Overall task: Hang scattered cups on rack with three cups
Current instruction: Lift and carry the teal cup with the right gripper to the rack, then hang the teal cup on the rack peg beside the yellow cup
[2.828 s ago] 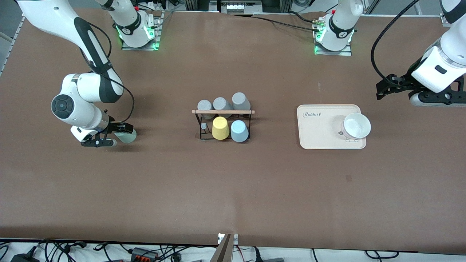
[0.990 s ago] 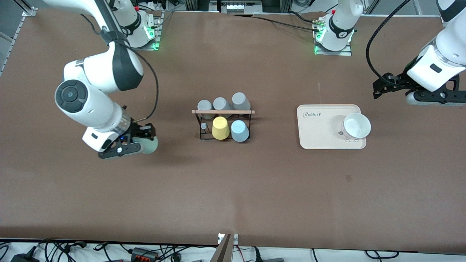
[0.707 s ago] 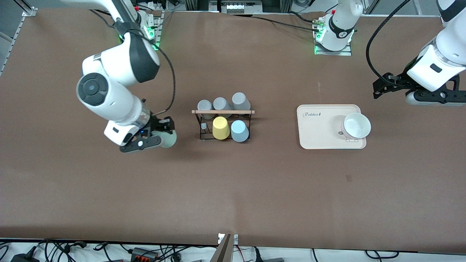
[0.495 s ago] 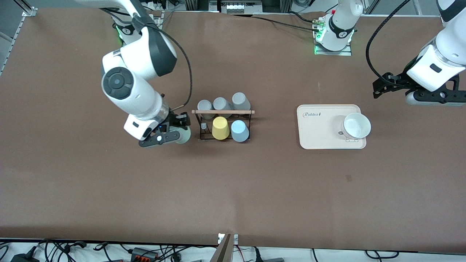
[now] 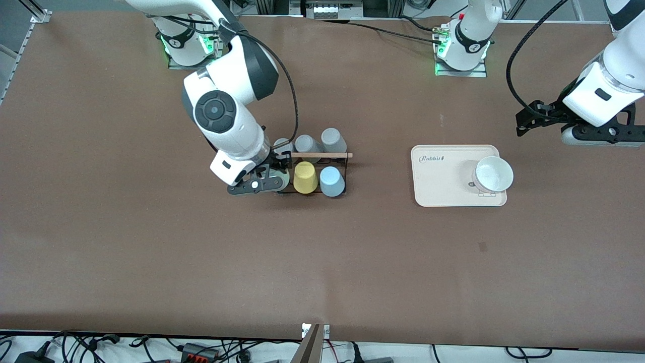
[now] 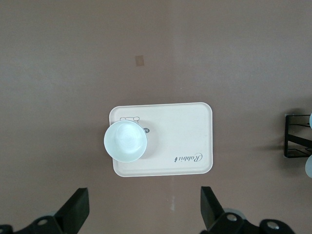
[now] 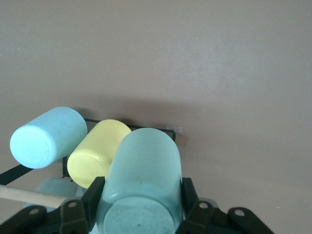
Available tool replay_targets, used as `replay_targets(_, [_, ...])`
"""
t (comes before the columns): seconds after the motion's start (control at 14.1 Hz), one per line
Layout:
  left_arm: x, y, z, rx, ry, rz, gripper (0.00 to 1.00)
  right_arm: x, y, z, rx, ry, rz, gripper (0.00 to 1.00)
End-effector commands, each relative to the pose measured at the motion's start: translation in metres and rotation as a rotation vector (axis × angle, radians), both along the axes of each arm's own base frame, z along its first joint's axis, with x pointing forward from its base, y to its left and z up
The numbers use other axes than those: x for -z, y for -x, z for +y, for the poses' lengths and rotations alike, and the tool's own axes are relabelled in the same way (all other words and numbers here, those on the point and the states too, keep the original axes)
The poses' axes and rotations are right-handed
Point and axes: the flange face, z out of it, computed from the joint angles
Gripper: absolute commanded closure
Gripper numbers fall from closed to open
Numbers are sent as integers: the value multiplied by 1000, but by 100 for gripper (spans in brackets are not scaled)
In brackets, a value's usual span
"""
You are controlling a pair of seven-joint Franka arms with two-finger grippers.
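My right gripper will put the pale mint green cup down on the rack's end spot (image 5: 282, 180) (image 7: 140, 171) beside the yellow cup.
The black wire rack (image 5: 347, 166) with its wooden rod (image 5: 322, 155) stands mid-table. A light blue cup (image 5: 331, 181) and a yellow cup (image 5: 305, 177) hang on its side nearer the front camera. My right gripper (image 5: 274, 169) is at the rack's end toward the right arm, shut on the pale mint green cup (image 5: 282, 177). In the right wrist view that cup (image 7: 144, 170) sits between the black fingers (image 7: 93, 194), right beside the yellow cup (image 7: 97, 151) and the light blue cup (image 7: 46, 136). My left gripper (image 6: 141, 219) waits open and empty above the table, by the tray.
Three grey cups (image 5: 308, 143) hang on the rack's farther side, one partly hidden by my right hand. A cream tray (image 5: 438, 176) holding a white bowl (image 5: 494, 174) lies toward the left arm's end. The tray (image 6: 185, 131) and bowl (image 6: 125, 141) also show below the left wrist.
My right arm has carried the mint green cup across the table up to the rack's end. The left arm has stayed where it was.
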Motion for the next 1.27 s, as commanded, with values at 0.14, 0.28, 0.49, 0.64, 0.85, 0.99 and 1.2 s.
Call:
replay_targets(0.14, [-8, 1, -3, -5, -2, 3, 0, 15, -5, 4, 6, 42, 12, 73])
replay_targets(0.28, [-8, 1, -3, -5, -2, 3, 0, 22, -3, 8, 20, 47, 22, 74])
replay_targets(0.49, [-8, 1, -3, -3, -2, 3, 0, 32, 4, 19, 38, 58, 33, 74])
replay_targets(0.64, [-8, 1, -3, -3, -2, 3, 0, 35, 4, 20, 36, 60, 36, 74])
replay_targets(0.85, [-7, 1, -3, -3, -2, 4, 0, 47, 2, 19, 38, 67, 45, 73])
replay_targets(0.99, [-7, 2, -2, -5, -2, 7, 0, 58, 2, 19, 41, 75, 55, 73])
replay_targets(1.2, [-7, 2, -2, -5, -2, 7, 0, 68, 1, 18, 43, 80, 64, 73])
